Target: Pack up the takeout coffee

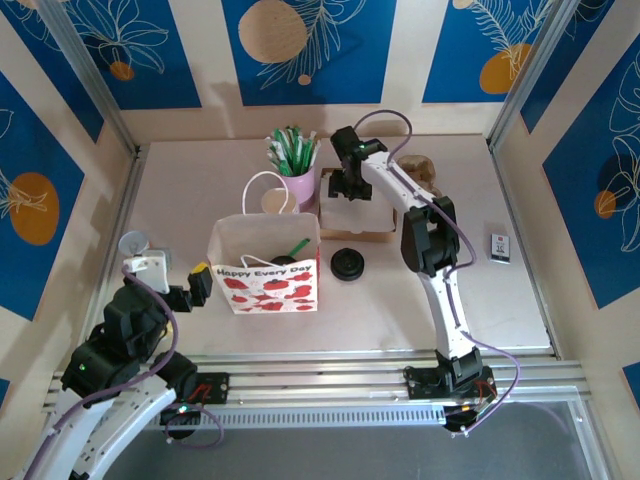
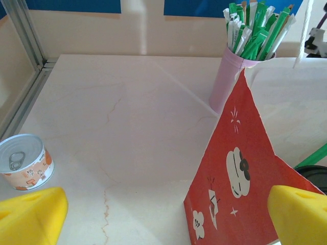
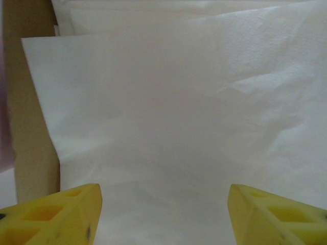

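The top napkin is lying flat under the open fingers of my right gripper, so next I lower them and pinch a fold mid-sheet (image 1: 353, 212) before I carry it to the bag.
A white and red paper gift bag (image 1: 265, 270) stands open mid-table. Inside it a round black lid (image 1: 283, 261) shows beside a green stick; that looks like the takeout coffee, its white cup hidden by the bag wall. The lid's edge (image 2: 312, 172) peeks out behind the bag's red side (image 2: 240, 173). My left gripper (image 1: 200, 285) is open at the bag's left side, its yellow fingers (image 2: 30, 214) wide apart and holding nothing. My right gripper (image 1: 350, 186) hangs open over a stack of white napkins (image 3: 173, 102), nothing between its fingers (image 3: 56, 214).
The napkins lie in a cardboard tray (image 1: 358, 222) behind the bag. A pink cup of green-wrapped sticks (image 1: 297, 165) stands to its left. A loose black lid sits right of the bag. A small tin can (image 1: 133, 243) is at the left, a small card (image 1: 502, 247) at the right.
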Controlling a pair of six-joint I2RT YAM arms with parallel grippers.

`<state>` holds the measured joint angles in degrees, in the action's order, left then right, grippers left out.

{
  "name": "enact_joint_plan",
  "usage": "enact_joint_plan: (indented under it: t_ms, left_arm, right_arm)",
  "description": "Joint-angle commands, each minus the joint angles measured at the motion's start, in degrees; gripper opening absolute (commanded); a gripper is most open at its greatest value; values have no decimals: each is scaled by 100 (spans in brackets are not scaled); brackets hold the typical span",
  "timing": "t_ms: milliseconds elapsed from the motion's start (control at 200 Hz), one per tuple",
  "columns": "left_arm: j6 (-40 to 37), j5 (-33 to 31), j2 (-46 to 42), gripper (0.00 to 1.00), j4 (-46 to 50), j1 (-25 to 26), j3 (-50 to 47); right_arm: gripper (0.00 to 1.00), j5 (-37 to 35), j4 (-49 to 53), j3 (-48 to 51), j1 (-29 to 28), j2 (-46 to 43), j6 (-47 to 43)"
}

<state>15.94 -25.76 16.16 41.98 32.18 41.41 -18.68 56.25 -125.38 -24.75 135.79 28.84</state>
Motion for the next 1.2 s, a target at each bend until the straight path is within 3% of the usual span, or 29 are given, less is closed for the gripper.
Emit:
enact_joint_plan:
  t_ms: [0,805,890,980,1030,1195]
  left_arm:
    - [-103,12,-69,100,-194,69,-63]
    - [-109,27,-54,100,-199,61,-66]
    - [-112,31,-68,100,-197,69,-71]
    - [-109,33,-69,100,-203,69,-66]
    - [-110,31,-69,100,-203,63,-71]
    - [-119,43,-69,100,-212,69,-67]
  right_arm:
    - [64,-96,385,-318,-16,320,-43]
    - [32,304,270,-116,153,545,-102]
    - [38,169,392,-131,170,492,-33]
    - [58,111,264,112,145,243,46]
    - [63,72,216,209,129,133,76]
    - [62,85,206,257,111,193,65]
